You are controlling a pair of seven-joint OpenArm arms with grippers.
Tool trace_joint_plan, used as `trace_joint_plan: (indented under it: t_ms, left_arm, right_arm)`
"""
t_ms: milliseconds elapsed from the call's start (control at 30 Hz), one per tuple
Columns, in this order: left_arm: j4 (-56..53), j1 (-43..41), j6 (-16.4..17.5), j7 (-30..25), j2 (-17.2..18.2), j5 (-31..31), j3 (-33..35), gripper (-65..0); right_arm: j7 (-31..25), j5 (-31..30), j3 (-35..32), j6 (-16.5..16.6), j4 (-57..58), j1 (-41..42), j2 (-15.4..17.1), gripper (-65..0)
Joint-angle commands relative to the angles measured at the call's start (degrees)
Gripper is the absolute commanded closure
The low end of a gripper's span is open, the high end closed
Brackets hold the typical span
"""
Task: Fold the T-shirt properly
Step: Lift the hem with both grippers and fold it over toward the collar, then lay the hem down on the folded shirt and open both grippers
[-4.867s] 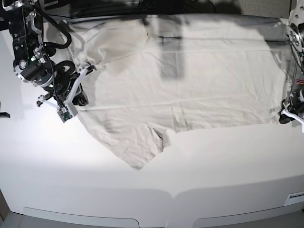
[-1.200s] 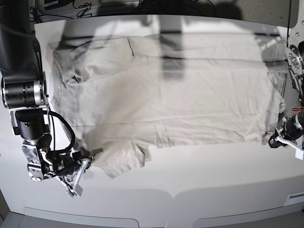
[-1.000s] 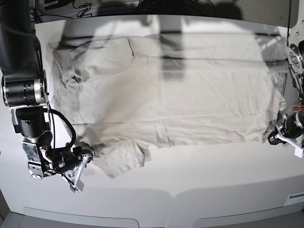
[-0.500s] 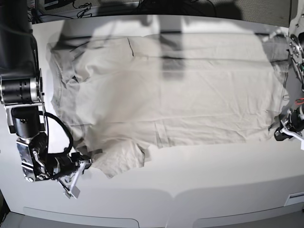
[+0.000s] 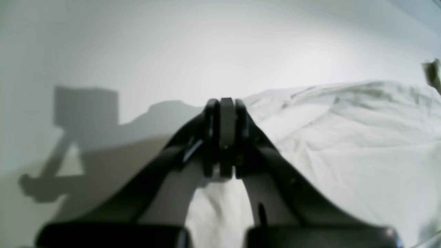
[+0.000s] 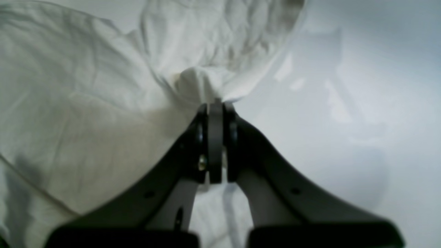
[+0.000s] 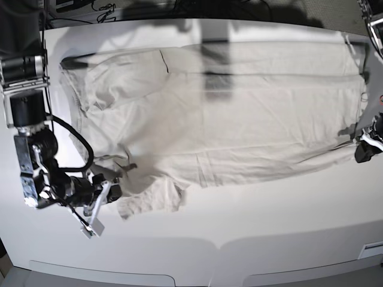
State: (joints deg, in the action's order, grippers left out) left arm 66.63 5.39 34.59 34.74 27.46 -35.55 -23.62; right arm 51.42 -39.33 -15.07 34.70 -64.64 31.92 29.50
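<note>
The robot's right gripper will release the T-shirt's far edge, now bunched by the far sleeve, on the folded near sleeve at the neck end [image 7: 88, 91].
The pale beige T-shirt [image 7: 239, 113] lies spread across the white table, neck end at the left, hem at the right. My right gripper [image 7: 114, 190] is at the shirt's front left, by the near sleeve. In the right wrist view this gripper [image 6: 215, 103] is shut on a bunched pinch of T-shirt [image 6: 86, 103] cloth. My left gripper [image 7: 361, 145] is at the far right, on the near hem corner. In the left wrist view it [image 5: 223, 103] is shut, with the T-shirt [image 5: 344, 137] running away from its tips to the right.
The right arm's black column [image 7: 24, 78] stands along the table's left edge. Part of the left arm [image 7: 374, 24] shows at the top right. Cables [image 7: 102, 9] run behind the back edge. Bare white table [image 7: 239, 227] lies in front of the shirt.
The left gripper has lifted, the right one has lifted too, and they have drawn the shirt tighter. The hem end has shifted right, and the near sleeve has been pulled in toward the body.
</note>
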Motion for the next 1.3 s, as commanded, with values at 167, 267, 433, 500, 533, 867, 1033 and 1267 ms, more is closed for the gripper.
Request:
trace_joint_plan:
  t_ms: [167,267,433,500,533,867,1033,1267]
  left_arm:
    - [10.3,-4.7,-4.7,-1.3,2.8,-1.2,-0.3,0.0]
    - [13.3,-7.6,-6.2,-0.9,3.9,-1.1,-0.3,0.0]
    - [16.0,-11.7,-6.8,-0.9,4.2,-1.0,-0.9,0.0]
    - [16.2,-12.4,-7.9,-0.8,4.2,-1.0,-1.4,0.0]
    - [16.3,-12.8,-8.2,-0.7,4.2,-1.0,-1.9,0.0]
    - [16.4,-17.9,-6.1,2.7,4.2,-7.3,-8.5,0.0]
    - [16.4,-22.5,-5.6,1.7,4.2,-8.4,-8.7,0.0]
    - [16.4,-29.6,-5.6,-3.5,4.1,-8.4,-8.7,0.0]
  right_arm:
    - [0.0,-0.4,6.2,-1.3,-10.1,-6.5,4.0,0.0]
    - [0.9,-3.1,12.5,-1.0,-12.8,-10.4,4.0,0.0]
    - [3.8,-3.3,21.2,2.0,-17.8,-16.2,4.0,0.0]
    - [5.2,-3.3,23.8,2.8,-19.6,-18.3,4.0,0.0]
    - [5.3,-3.3,25.1,3.0,-20.4,-19.4,4.0,0.0]
    - [10.8,-10.8,35.8,5.3,-25.8,-29.9,4.0,0.0]
    - [10.1,-10.8,36.3,5.3,-26.1,-35.0,4.0,0.0]
    - [6.1,-10.4,36.3,5.3,-26.1,-41.0,3.5,0.0]
